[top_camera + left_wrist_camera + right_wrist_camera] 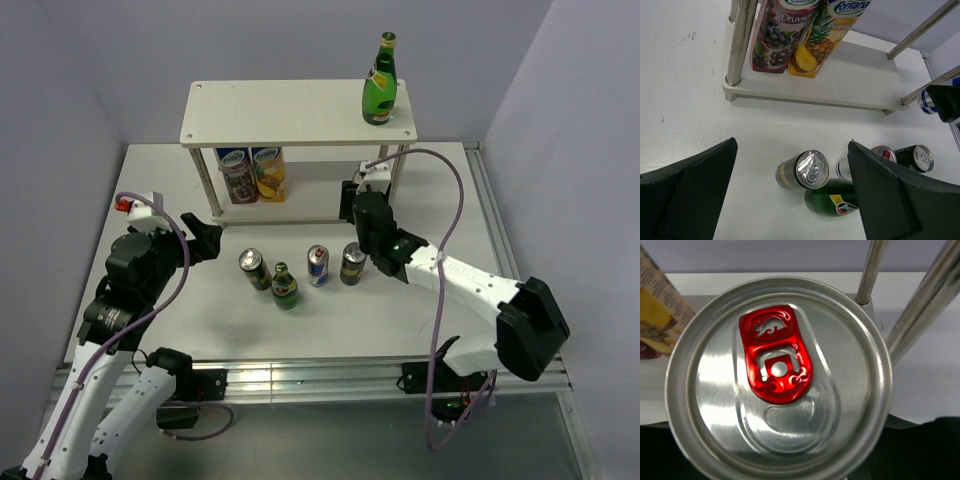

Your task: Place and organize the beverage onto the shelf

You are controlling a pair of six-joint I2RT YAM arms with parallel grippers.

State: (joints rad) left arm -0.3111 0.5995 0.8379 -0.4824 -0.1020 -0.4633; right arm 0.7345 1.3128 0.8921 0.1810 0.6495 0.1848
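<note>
Next, my right gripper sets the blue-and-silver can, now by the shelf's front leg, free on the lower board (359, 192) next to the metal legs, across from where the juice cartons are.
The shelf (300, 112) stands at the back, with one green bottle (379, 85) upright on its top board at the right. On the table stand a dark can (254, 268), a green bottle (285, 287), a blue-and-silver can (318, 265) and a second dark can (352, 263). My left gripper (205, 240) is open and empty, left of them; its view shows the nearest dark can (803, 171) between the fingers (690, 190). My right gripper (357, 197) is shut on another blue-and-silver can (777, 375) by the shelf's right front leg (867, 270).
Two juice cartons (252, 175) stand at the left of the lower board (840, 85). Metal legs (740, 45) hold up the corners. Grey walls enclose the table on three sides. A rail runs along the near edge (320, 375).
</note>
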